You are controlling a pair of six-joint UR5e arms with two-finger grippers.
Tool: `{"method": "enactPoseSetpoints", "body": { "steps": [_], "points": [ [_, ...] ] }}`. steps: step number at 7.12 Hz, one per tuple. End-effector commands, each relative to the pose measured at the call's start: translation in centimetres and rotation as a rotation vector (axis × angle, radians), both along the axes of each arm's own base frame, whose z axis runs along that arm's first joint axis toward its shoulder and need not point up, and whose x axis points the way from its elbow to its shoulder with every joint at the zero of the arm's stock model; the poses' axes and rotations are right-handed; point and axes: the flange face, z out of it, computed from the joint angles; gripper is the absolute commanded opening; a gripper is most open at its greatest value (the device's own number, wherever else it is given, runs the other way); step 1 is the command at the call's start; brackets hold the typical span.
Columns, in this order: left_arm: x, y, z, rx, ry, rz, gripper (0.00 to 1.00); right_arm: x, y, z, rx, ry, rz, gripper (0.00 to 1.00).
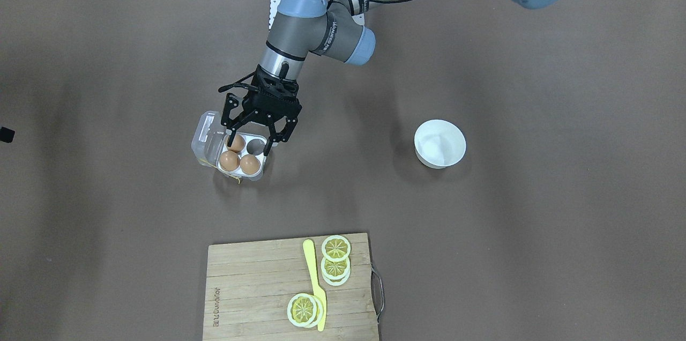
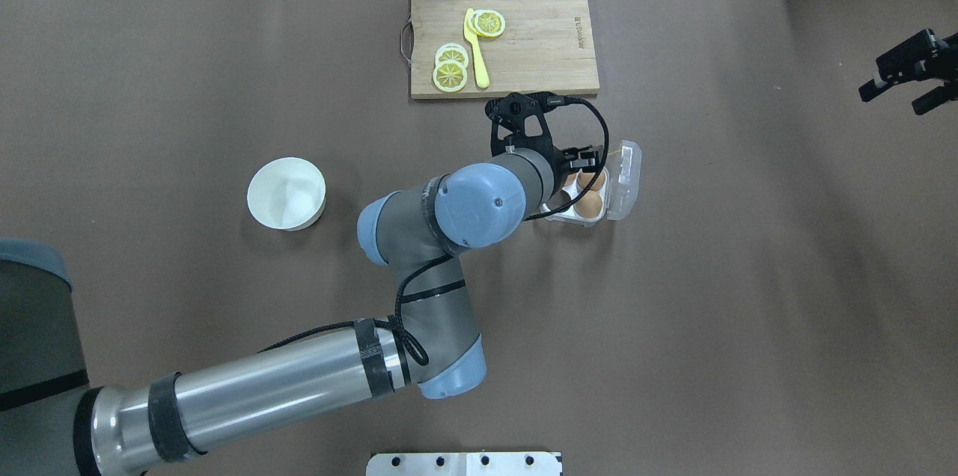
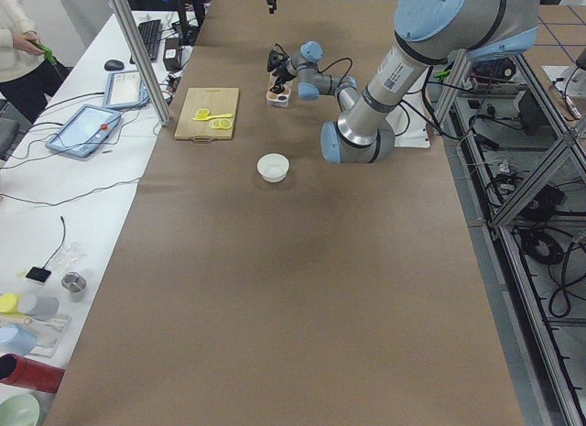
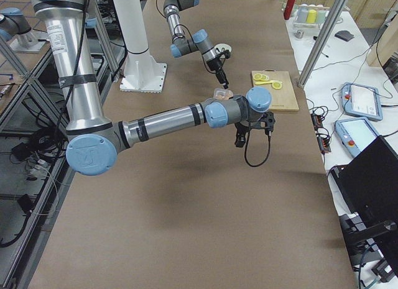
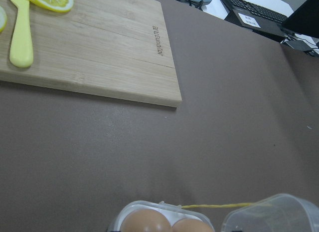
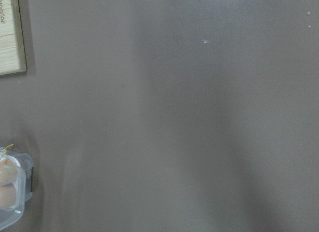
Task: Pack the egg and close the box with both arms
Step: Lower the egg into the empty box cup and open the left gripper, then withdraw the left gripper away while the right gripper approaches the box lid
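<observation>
The fingers of my right gripper need to close next beside the outer side (image 1: 193, 137) (image 6: 24, 197) of the clear box's open lid, so that they are ready to push it shut.
The clear four-cell box (image 1: 210, 143) stands on the brown table with its lid (image 2: 626, 179) hinged open. Three brown eggs lie in it: one (image 1: 237, 143) in a back cell and two (image 1: 229, 161) (image 1: 250, 164) in the front cells. One cell (image 1: 256, 146) shows empty. My left gripper (image 1: 251, 146) hangs over the box, jaws open; one fingertip (image 1: 233, 142) is next to the back egg. The left wrist view shows two eggs (image 5: 147, 222), yellow string (image 5: 224, 206) and the lid (image 5: 275, 214). My right gripper (image 2: 896, 96) is open and empty at the table's far right.
A white bowl (image 1: 439, 142) sits on the robot's left side of the box. A wooden cutting board (image 1: 257, 287) with lemon slices (image 1: 336, 248) and a yellow knife (image 1: 315, 282) lies on the far side. A white stand base (image 2: 464, 463) is at the robot's edge.
</observation>
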Motion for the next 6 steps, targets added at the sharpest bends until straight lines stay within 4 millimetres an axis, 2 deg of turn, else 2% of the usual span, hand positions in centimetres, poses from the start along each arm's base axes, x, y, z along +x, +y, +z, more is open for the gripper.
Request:
{"method": "enactPoseSetpoints", "body": {
  "steps": [1,2,3,4,5,6],
  "points": [
    [-5.9,-2.9,5.2,0.027,-0.049,0.045,0.78,-2.3,-0.8,-3.7,0.027,-0.007,-0.006,1.00],
    [-10.0,-4.3,8.3,0.017,-0.065,0.071,0.98,-3.8,-1.6,-6.1,0.023,-0.010,0.002,1.00],
    [-14.2,-5.2,9.6,0.003,-0.056,0.089,0.98,-5.4,-1.8,-7.7,0.032,-0.017,0.007,1.00],
    [-19.8,-7.1,9.9,-0.040,-0.059,0.129,0.98,-7.3,-1.0,-7.9,0.028,-0.024,0.064,1.00],
    [-26.1,-9.4,8.6,-0.102,-0.057,0.173,0.98,-10.6,1.6,-5.8,0.053,-0.033,0.143,1.00],
    [-31.0,-11.1,7.7,-0.138,-0.040,0.198,0.98,-12.4,3.7,-3.4,0.063,-0.085,0.209,1.00]
  ]
}}
